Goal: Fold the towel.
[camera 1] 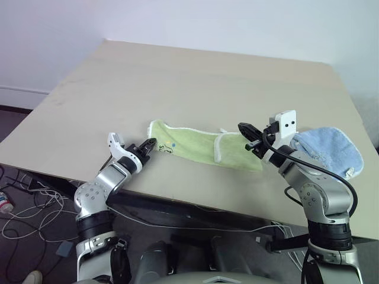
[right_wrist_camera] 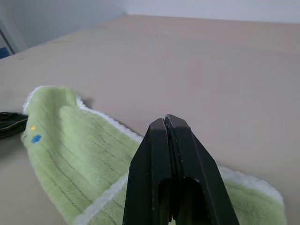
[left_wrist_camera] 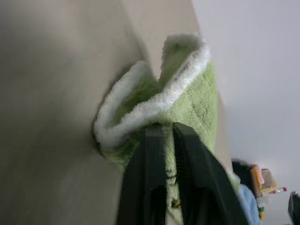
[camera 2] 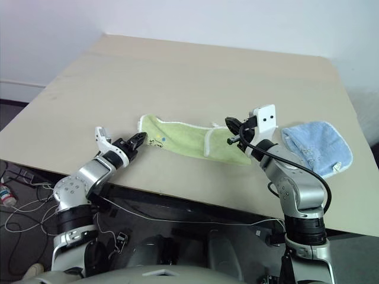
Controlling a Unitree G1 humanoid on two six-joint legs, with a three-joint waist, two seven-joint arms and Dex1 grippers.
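The towel's white-edged end gapes open beyond the left gripper's fingers, so the robot's left gripper will open wide and take both layers point(left_wrist_camera: 163, 88) before folding the towel's end over.
The light yellow-green towel point(camera 1: 189, 145) lies stretched out in a strip near the table's front edge, with a flap folded over at its right part. My left gripper point(camera 1: 151, 144) is at the strip's left end. In the left wrist view its fingers point(left_wrist_camera: 154, 154) are pinched on the towel point(left_wrist_camera: 197, 93) just behind the curled white edging. My right gripper point(camera 1: 241, 126) hovers over the towel's right end. The right wrist view shows its tips point(right_wrist_camera: 165, 118) pressed together with no cloth between them, above the towel point(right_wrist_camera: 70, 140).
A light blue towel point(camera 1: 328, 151) lies folded on the table point(camera 1: 177, 77) behind my right arm. The table's front edge runs just below both grippers. Cables lie on the floor at the lower left.
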